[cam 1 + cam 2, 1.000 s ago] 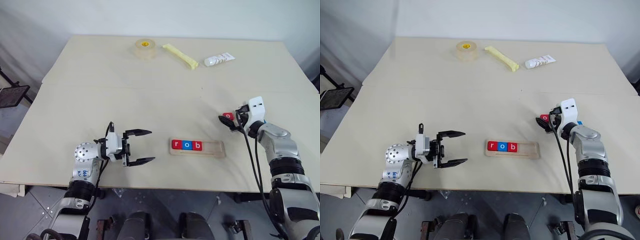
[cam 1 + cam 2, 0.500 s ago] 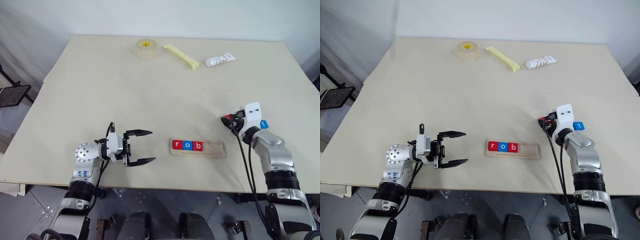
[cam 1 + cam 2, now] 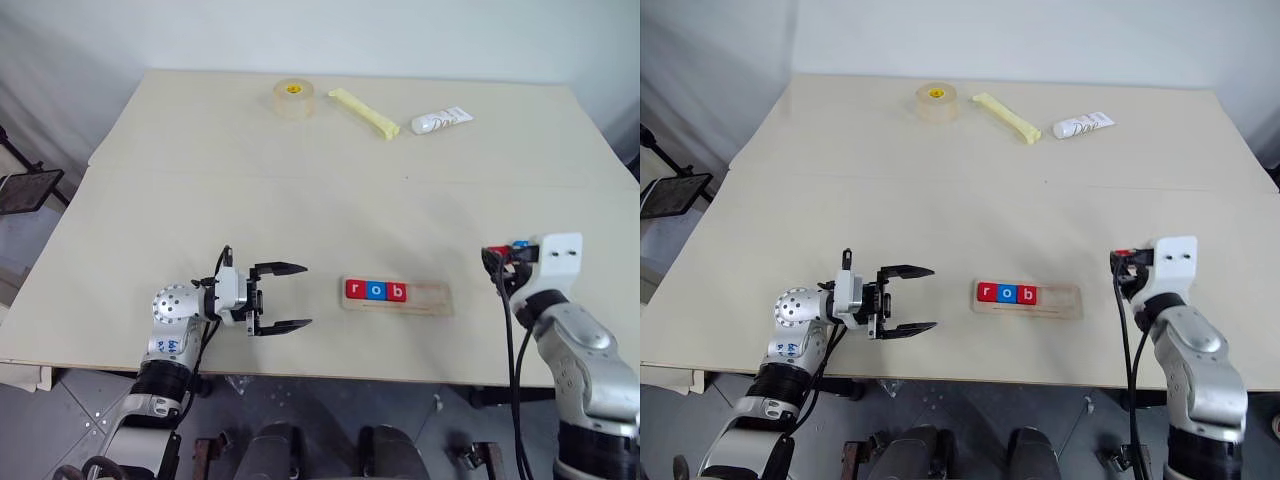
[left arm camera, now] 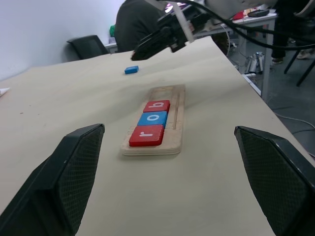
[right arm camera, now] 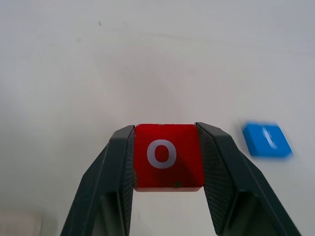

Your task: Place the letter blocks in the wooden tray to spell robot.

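One finger of my right gripper covers the side of the red o block that faces the red b, so next I put the block down and pinch its other sides [image 5: 169, 188].
The wooden tray [image 3: 430, 298] lies near the table's front edge. Its left half holds a red r [image 3: 354, 290], a blue o [image 3: 375, 291] and a red b [image 3: 396, 292]; its right half is bare. My right gripper [image 3: 492, 258] hovers to the right of the tray, shut on a red o block [image 5: 167, 156] held flat between its fingers [image 5: 220, 172]. A blue block [image 5: 267, 139] lies on the table just beyond it; its letter is blurred. My left gripper [image 3: 300, 295] stands open and empty left of the tray, pointing at it.
At the far side of the table [image 3: 200, 200] lie a tape roll [image 3: 291, 98], a yellow stick [image 3: 362, 112] and a white tube [image 3: 438, 120]. Beyond the table's right end, a seated person [image 4: 142, 19] and other furniture show in the left wrist view.
My right gripper closed on the red o block and drew it back toward the table's front edge, leaving the blue block behind on the table. The left arm stayed put.
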Tool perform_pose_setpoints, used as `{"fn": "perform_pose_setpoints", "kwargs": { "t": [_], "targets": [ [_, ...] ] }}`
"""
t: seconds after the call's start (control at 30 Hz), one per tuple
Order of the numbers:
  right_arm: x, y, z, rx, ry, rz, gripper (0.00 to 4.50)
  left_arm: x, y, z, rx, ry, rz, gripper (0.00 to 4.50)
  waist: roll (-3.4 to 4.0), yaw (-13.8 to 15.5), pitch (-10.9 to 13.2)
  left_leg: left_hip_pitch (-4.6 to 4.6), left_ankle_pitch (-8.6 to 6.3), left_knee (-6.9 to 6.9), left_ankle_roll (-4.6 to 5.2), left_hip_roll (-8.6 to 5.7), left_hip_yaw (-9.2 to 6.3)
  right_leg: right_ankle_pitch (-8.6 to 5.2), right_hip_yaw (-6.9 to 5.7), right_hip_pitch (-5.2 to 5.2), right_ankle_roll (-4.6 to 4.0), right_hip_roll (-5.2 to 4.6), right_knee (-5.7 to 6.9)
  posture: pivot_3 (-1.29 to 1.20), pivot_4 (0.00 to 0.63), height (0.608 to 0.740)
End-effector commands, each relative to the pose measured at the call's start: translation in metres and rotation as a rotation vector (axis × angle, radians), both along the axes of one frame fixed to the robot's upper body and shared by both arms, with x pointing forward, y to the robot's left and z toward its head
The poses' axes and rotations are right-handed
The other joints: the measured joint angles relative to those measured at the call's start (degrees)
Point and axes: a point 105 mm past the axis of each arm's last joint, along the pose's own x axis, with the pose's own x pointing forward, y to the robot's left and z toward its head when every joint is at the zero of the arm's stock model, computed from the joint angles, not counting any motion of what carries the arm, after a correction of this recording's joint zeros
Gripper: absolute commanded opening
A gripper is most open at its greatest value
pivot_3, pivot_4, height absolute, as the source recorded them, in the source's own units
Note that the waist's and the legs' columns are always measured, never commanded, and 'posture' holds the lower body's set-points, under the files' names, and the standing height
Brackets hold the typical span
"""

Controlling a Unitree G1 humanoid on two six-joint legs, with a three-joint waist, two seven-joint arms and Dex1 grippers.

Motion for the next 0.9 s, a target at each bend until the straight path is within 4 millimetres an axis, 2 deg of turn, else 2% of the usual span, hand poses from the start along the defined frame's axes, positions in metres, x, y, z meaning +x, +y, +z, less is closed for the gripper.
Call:
{"fn": "perform_pose_setpoints", "kwargs": {
  "t": [0.03, 0.2, 0.4, 0.6, 0.7, 0.9],
  "targets": [
    [-0.018, -0.001, 0.006, 0.005, -0.027, -0.036, 1.48, 0.0, 0.004, 0.004, 0.0, 0.0, -0.023, 4.5, 0.0, 0.0, 0.0, 0.01, 0.0, 0.0, 0.0, 0.0, 0.0, 0.0, 0.0, 0.02, 0.0, 0.0, 0.0, 0.0, 0.15, 0.74],
    [-0.025, -0.004, -0.006, 0.026, -0.002, -0.069, 1.48, 0.0, 0.004, 0.004, 0.005, 0.004, -0.04, 4.5, 0.0, -0.1, 0.0, 0.07, 0.01, 0.0, 0.02, -0.02, 0.07, 0.0, 0.06, 0.05, 0.0, -0.01, -0.02, 0.0, 0.15, 0.74],
    [-0.021, -0.007, -0.018, 0.043, 0.014, -0.07, 1.48, 0.0, 0.003, 0.006, 0.007, -0.001, -0.039, 4.5, 0.0, -0.1, 0.0, 0.08, 0.02, 0.0, 0.02, -0.03, 0.07, 0.0, 0.08, 0.06, 0.0, 0.0, -0.02, 0.0, 0.15, 0.74],
    [-0.017, -0.008, -0.02, 0.042, 0.011, -0.065, 3.48, 0.0, 0.005, 0.007, 0.009, -0.007, -0.031, 4.5, 0.0, -0.1, 0.0, 0.08, 0.02, 0.0, 0.03, -0.04, 0.06, 0.0, 0.08, 0.07, 0.0, -0.02, -0.02, 0.0, 0.15, 0.74],
    [-0.022, -0.011, -0.014, 0.026, -0.003, -0.047, 4.49, 0.0, 0.006, 0.007, 0.01, -0.009, -0.022, 4.5, 0.0, -0.1, 0.0, 0.08, 0.02, 0.0, 0.03, -0.04, 0.06, 0.0, 0.08, 0.07, 0.0, -0.02, -0.02, 0.0, 0.15, 0.74],
    [-0.03, -0.003, 0.0, -0.028, 0.001, 0.102, 4.49, 0.0, 0.007, 0.008, 0.01, -0.008, -0.019, 4.5, 0.0, -0.1, 0.0, 0.08, 0.03, 0.0, 0.04, -0.04, 0.06, 0.0, 0.08, 0.09, 0.0, -0.03, -0.03, 0.0, 0.15, 0.74]
  ]
}}
